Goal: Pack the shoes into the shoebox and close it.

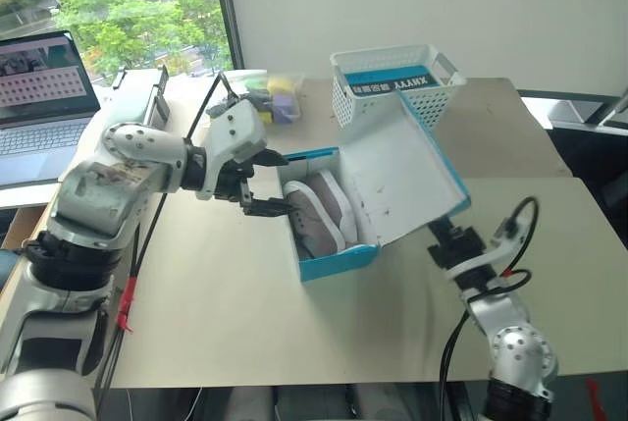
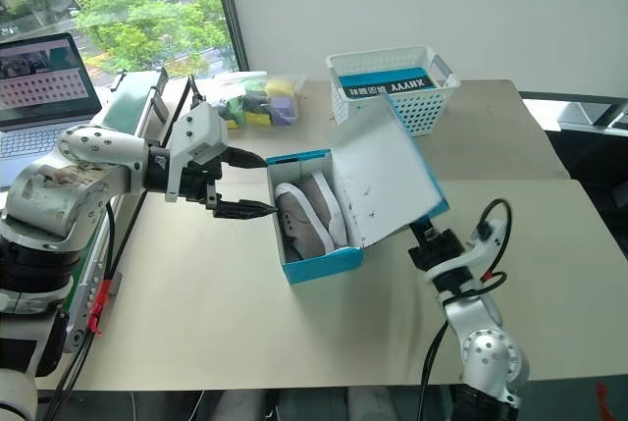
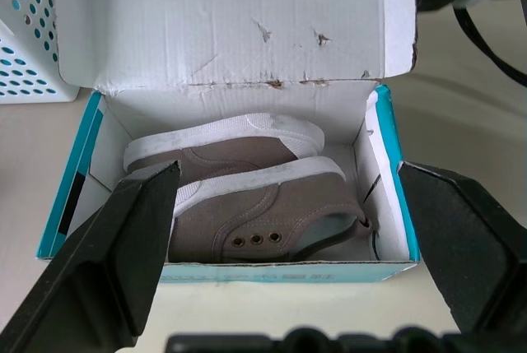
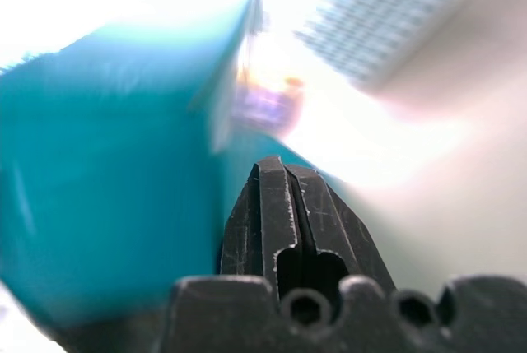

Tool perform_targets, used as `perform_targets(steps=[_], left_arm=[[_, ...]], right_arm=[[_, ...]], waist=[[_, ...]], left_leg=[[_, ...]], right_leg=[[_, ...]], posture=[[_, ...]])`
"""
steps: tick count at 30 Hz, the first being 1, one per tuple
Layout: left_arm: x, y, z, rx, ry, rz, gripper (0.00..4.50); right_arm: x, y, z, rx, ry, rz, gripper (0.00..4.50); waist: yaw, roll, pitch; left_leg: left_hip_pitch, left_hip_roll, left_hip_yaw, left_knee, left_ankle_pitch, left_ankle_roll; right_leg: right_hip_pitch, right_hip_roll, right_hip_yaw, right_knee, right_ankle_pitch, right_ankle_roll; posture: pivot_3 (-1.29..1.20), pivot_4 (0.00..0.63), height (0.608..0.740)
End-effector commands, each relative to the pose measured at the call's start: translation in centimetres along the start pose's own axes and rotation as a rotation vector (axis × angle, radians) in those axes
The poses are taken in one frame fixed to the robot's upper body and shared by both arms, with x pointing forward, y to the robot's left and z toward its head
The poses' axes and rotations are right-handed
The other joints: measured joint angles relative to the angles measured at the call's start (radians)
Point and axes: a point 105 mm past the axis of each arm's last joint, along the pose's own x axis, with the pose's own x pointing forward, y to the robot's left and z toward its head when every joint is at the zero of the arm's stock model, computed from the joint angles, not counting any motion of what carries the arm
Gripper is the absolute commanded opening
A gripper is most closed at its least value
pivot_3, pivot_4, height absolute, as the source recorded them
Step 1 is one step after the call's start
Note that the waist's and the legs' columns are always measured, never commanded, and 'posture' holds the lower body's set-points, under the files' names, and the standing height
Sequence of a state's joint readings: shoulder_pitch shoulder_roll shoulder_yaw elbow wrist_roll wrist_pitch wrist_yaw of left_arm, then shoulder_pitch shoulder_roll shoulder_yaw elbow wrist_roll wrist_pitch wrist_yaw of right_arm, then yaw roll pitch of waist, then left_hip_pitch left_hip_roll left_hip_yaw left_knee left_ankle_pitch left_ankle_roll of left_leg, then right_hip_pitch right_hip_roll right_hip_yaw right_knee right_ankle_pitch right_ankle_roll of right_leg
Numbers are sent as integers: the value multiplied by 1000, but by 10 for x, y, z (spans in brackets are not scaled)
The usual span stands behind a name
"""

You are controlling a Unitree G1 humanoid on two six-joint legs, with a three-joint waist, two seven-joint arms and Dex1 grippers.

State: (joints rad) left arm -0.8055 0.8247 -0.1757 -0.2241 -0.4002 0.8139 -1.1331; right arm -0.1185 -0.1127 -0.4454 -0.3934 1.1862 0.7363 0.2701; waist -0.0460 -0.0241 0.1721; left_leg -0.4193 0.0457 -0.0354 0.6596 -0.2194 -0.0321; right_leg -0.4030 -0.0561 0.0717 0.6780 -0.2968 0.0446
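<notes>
The turquoise shoebox's lid will lie flat over both grey shoes (image 1: 323,206) once the robot's right gripper releases it.
The turquoise shoebox (image 1: 339,262) stands in the middle of the table, its white-lined lid (image 1: 402,176) raised and leaning away to the right. Both grey shoes (image 1: 319,213) lie side by side inside it, white soles showing (image 3: 247,197). My left gripper (image 1: 280,184) hovers open at the box's left end, its black fingers (image 3: 123,254) spread wider than the box wall (image 3: 395,205). My right gripper (image 1: 444,236) is shut on nothing, right of the box and under the lid's lower outer edge. In the right wrist view its fingers (image 4: 276,168) point at the turquoise outside of the lid.
A white lattice basket (image 1: 392,82) stands behind the box at the table's far side. A clear bag of coloured pieces (image 1: 270,97) lies just left of it. A laptop (image 1: 44,97) sits on a side desk at the left. Bare tabletop (image 1: 226,313) spreads in front.
</notes>
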Motion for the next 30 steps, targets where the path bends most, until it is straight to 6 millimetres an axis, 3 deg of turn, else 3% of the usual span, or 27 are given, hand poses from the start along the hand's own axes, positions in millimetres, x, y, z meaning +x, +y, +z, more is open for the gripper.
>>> perform_targets(steps=[1,5,10,15,21,25,27,30], left_arm=[[-4,-1,10,45,-19,16,4500],[-6,-6,12,43,-24,24,4500],[-10,-8,12,38,-25,49,4500],[-9,-9,12,30,-33,66,4500],[-8,-12,10,19,-39,77,4500],[-8,-12,9,9,-44,96,4500],[-8,-13,9,3,-48,103,4500],[-8,-15,6,-4,-48,107,4500]], right_arm=[[11,22,-25,-38,233,73,62],[22,21,-47,-88,448,47,62],[30,-3,-74,-225,694,-86,62],[38,-10,-106,-586,984,-44,62],[39,-30,-123,-913,1183,40,62],[27,-43,-129,-1074,1300,100,62],[26,-41,-130,-1074,1300,132,62],[33,-6,-129,-914,1207,274,62]], waist=[[1,0,0],[-1,0,0],[2,0,0],[-3,0,0],[-7,-2,-2],[-11,-5,-4],[-10,-6,-7],[-2,-6,-8]], left_leg=[[0,0,0,0,0,0],[0,0,0,0,0,0],[-1,0,0,0,0,0],[-1,-1,1,1,0,0],[1,0,1,1,0,0],[16,1,1,0,0,1],[20,2,1,-1,-1,1],[21,2,1,-1,-1,1]], right_leg=[[0,0,0,0,0,0],[0,0,0,0,0,0],[-1,0,0,0,0,0],[-1,0,1,-1,0,0],[1,1,1,0,0,-1],[15,2,1,-3,-1,-1],[19,2,0,-5,-2,0],[20,2,0,-5,-2,-1]], posture=[[0,150,740],[0,150,740],[0,150,740],[0,150,740],[0,150,740],[0,150,740],[0,150,740],[0,150,740]])
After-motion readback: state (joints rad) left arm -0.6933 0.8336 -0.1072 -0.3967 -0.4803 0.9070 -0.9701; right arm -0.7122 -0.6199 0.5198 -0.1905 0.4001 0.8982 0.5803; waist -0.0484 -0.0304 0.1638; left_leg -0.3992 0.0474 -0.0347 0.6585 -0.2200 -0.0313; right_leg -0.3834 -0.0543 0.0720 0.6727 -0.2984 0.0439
